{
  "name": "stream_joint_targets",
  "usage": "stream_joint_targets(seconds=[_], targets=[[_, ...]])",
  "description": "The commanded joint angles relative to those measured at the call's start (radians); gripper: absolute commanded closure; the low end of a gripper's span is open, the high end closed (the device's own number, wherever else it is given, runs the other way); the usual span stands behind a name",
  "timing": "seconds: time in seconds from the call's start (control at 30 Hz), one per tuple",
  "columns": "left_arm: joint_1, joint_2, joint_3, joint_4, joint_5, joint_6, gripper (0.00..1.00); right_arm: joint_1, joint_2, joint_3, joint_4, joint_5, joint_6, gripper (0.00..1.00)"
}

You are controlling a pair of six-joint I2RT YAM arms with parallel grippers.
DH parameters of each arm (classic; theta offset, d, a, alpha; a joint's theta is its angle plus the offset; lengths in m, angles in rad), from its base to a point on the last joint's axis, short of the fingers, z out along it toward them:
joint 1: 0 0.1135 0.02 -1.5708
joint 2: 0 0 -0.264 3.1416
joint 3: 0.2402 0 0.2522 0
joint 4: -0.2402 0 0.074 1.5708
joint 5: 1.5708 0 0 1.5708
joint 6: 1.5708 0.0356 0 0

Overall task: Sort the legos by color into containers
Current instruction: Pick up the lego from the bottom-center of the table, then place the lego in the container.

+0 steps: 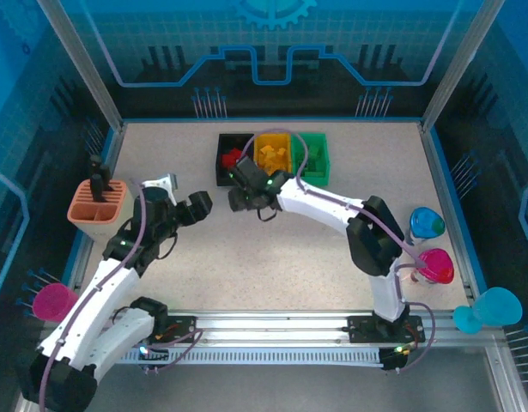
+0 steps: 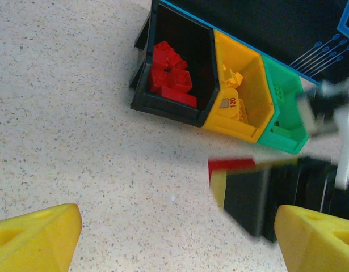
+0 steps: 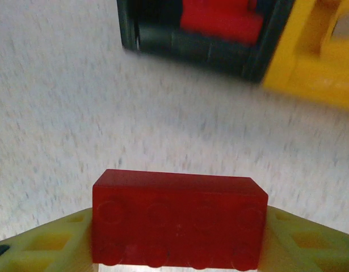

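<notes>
The red lego brick will go from my right gripper onto the red legos inside the black container (image 1: 228,154), away from the yellow bin.
My right gripper (image 3: 177,228) is shut on a red lego brick (image 3: 179,218), held lengthwise between its yellow fingers well above the table. It hovers in front of the black container (image 3: 202,42), which holds red legos (image 2: 169,71). From above, the right gripper (image 1: 246,199) is at the near side of the black bin (image 1: 222,165). Beside it stand the yellow bin (image 1: 262,156) with yellow legos (image 2: 234,79) and the green bin (image 1: 322,161). My left gripper (image 1: 192,209) is open over bare table to the left, nothing between its fingers (image 2: 38,238).
A salmon-pink divided holder (image 1: 98,206) stands at the left edge. Cups sit around the sides: pink (image 1: 53,302) near left, blue (image 1: 427,223), magenta (image 1: 433,266) and cyan (image 1: 491,309) at the right. The two grippers are close together at mid-table.
</notes>
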Motion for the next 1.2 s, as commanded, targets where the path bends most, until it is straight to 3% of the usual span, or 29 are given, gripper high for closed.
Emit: stream_joint_targets(seconds=[0.0,0.13,0.37,0.57,0.77,0.83,0.93,1.0,1.17], targets=[[-0.024,-0.03,-0.017,-0.048,-0.022,0.03,0.11,-0.043,0.061,0.119,0.029,-0.05,-0.124,0.48],[-0.064,-0.042,-0.036,-0.046,-0.036,0.023,0.11,-0.103,0.167,0.278,0.02,-0.123,-0.136,0.48],[-0.159,-0.077,-0.062,-0.027,-0.07,0.04,0.11,-0.149,0.378,0.565,-0.023,-0.143,-0.157,0.47],[-0.184,-0.111,-0.071,-0.045,-0.08,0.038,0.11,-0.178,0.512,0.766,-0.042,-0.147,-0.156,0.47],[-0.186,-0.123,-0.063,-0.071,-0.096,0.031,0.11,-0.207,0.537,0.782,0.022,-0.123,-0.129,0.45],[-0.186,-0.119,-0.046,-0.087,-0.106,0.036,0.12,-0.2,0.528,0.775,0.028,-0.098,-0.143,0.3],[-0.188,-0.118,-0.027,-0.097,-0.113,0.039,0.12,-0.188,0.485,0.71,0.078,-0.081,-0.16,0.15],[-0.188,-0.119,-0.018,-0.097,-0.112,0.039,0.12,-0.183,0.453,0.668,0.112,-0.078,-0.164,0.09],[-0.19,-0.12,0.002,-0.103,-0.115,0.045,0.12,-0.175,0.326,0.539,0.153,-0.08,-0.16,0.09]])
